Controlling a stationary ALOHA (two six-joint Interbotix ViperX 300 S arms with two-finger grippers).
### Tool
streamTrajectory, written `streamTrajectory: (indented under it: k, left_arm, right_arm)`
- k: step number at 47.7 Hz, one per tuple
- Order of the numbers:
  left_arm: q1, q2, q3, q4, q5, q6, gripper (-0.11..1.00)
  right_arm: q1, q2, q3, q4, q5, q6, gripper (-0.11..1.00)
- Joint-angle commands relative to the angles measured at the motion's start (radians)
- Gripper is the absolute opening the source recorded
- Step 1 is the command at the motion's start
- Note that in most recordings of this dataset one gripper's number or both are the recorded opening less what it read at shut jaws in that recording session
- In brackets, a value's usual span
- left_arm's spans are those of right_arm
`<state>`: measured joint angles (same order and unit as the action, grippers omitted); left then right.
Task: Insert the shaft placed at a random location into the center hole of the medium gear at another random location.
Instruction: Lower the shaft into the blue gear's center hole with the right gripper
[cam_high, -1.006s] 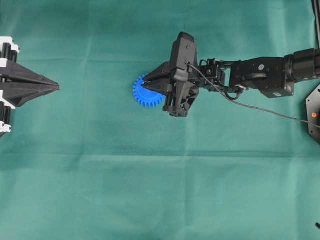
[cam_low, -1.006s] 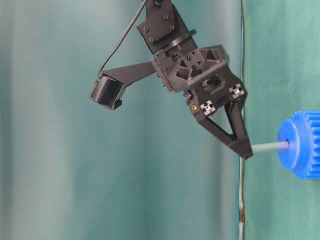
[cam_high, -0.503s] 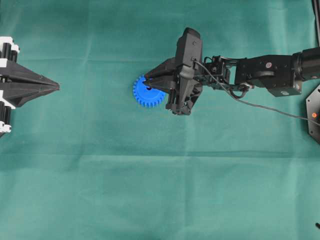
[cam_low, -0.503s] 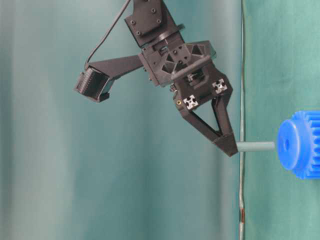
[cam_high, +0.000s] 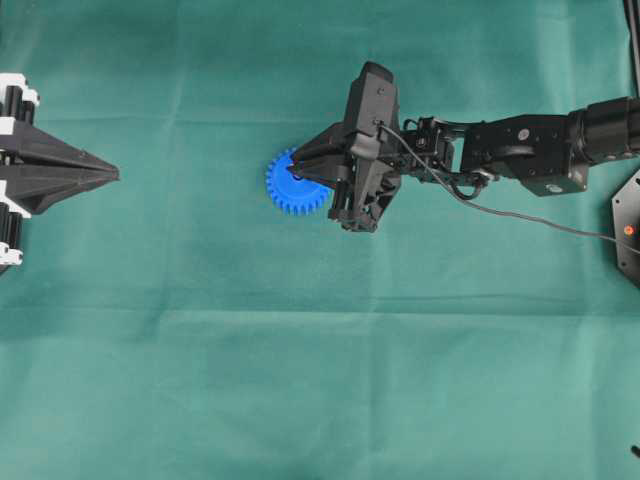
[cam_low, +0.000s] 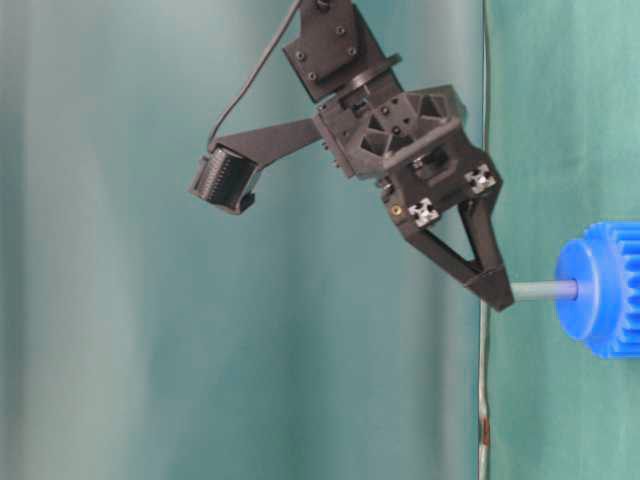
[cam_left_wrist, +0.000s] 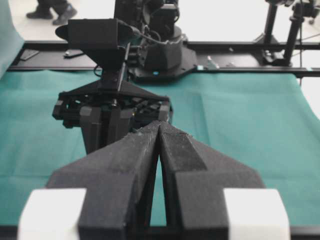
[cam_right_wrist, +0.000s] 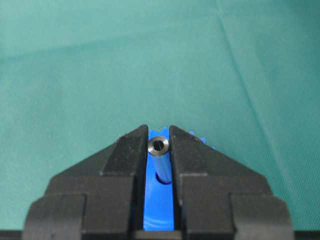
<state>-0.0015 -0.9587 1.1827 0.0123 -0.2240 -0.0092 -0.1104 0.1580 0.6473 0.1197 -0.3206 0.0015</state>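
My right gripper is going to let go of the shaft upright in the center hole of the blue gear (cam_high: 300, 174) (cam_right_wrist: 164, 179) on the green cloth.
The blue medium gear (cam_high: 290, 193) lies flat on the green cloth, partly under my right gripper (cam_high: 291, 170). That gripper is shut on the shaft (cam_right_wrist: 159, 145), a thin grey pin whose shiny round end shows between the fingers. In the table-level view the shaft (cam_low: 545, 291) runs from the fingertips straight to the gear (cam_low: 605, 290), and its far end sits in the hub. A dark rim of the center hole (cam_right_wrist: 163, 179) shows around the pin. My left gripper (cam_high: 112, 175) is shut and empty at the far left.
Green cloth (cam_high: 320, 380) covers the whole table. The right arm (cam_high: 520, 150) and its cable stretch in from the right edge. In the left wrist view the right arm's camera and wrist (cam_left_wrist: 112, 105) stand beyond the left gripper (cam_left_wrist: 159, 126).
Half a second ago the shaft's end hung clear of the gear with a gap. The right gripper has since come back down, and the end is in the hub again.
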Motion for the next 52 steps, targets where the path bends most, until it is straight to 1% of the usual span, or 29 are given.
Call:
streamTrajectory:
  k: [1,13,32,52]
  left_arm:
    - [0.000,0.009,-0.021,0.003,-0.006,-0.002,0.00]
    - [0.000,0.009,-0.020,0.003,-0.006,-0.002,0.00]
    - [0.000,0.009,-0.020,0.003,-0.006,-0.002,0.00]
    - [0.000,0.009,-0.020,0.003,-0.005,-0.002,0.00]
  right_arm:
    - [-0.003,-0.015,-0.009,0.005,-0.017,-0.002,0.13]
    - [-0.003,-0.012,0.005,0.006,-0.028,-0.002,0.13]
    - [-0.003,0.048,-0.006,0.006,-0.051,0.000,0.13]
    - [-0.003,0.069,-0.009,0.006,-0.064,-0.002,0.13]
